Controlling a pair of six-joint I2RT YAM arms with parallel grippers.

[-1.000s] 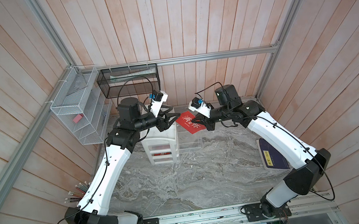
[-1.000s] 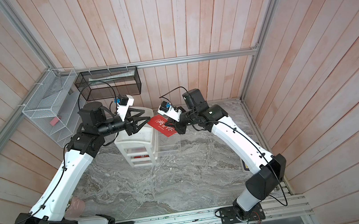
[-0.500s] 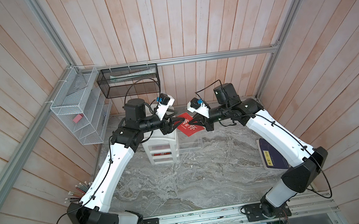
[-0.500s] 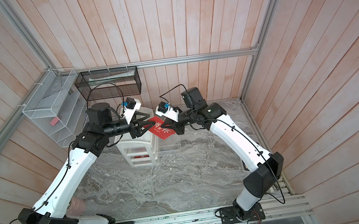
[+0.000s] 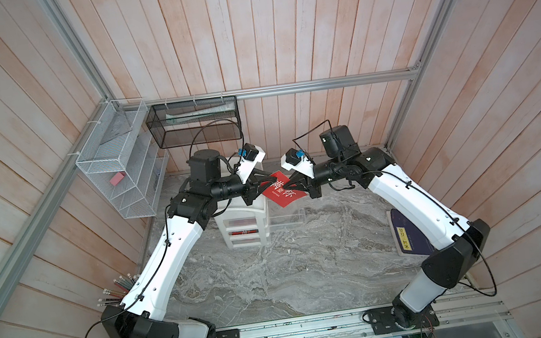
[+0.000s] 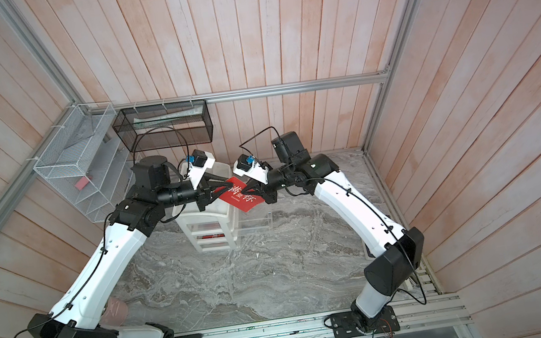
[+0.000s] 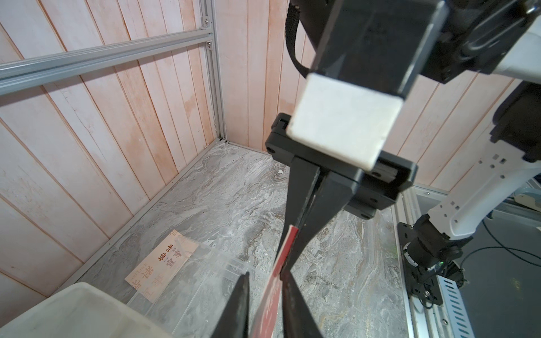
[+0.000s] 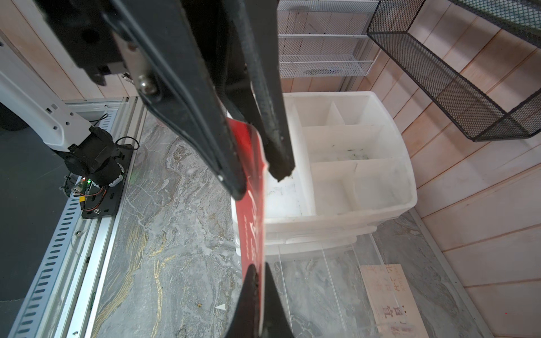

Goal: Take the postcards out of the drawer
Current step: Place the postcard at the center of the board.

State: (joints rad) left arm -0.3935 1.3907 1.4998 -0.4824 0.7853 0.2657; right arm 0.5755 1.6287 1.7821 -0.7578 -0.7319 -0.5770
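Observation:
My left gripper will level the red postcard, which slants down with my right gripper on its upper edge, before my right gripper takes its loose end point(image 5: 295, 199).
A red postcard point(image 5: 281, 194) point(image 6: 241, 198) with white characters hangs in the air above the white drawer unit point(image 5: 242, 222), between both arms. My right gripper point(image 5: 292, 188) point(image 8: 259, 267) is shut on one end of the red postcard point(image 8: 251, 222). My left gripper point(image 5: 266, 188) point(image 7: 265, 275) straddles the other end point(image 7: 273, 286): one finger touches the card and a gap shows at the other. A beige postcard point(image 7: 162, 264) point(image 8: 386, 292) lies flat by the pulled-out clear drawer point(image 5: 285, 219); whether inside it I cannot tell. Something red point(image 5: 242, 232) shows through a lower drawer front.
A dark navy booklet point(image 5: 407, 234) lies at the right, partly under my right arm. On the left wall hangs a white wire rack point(image 5: 121, 167), on the back wall a black mesh basket point(image 5: 193, 123). Pencils point(image 5: 119, 290) stick out at the front left. Wooden walls close three sides.
My left arm has reached right to the red postcard and its jaws have narrowed around the free end. The right gripper has kept hold of the card, shifting slightly left.

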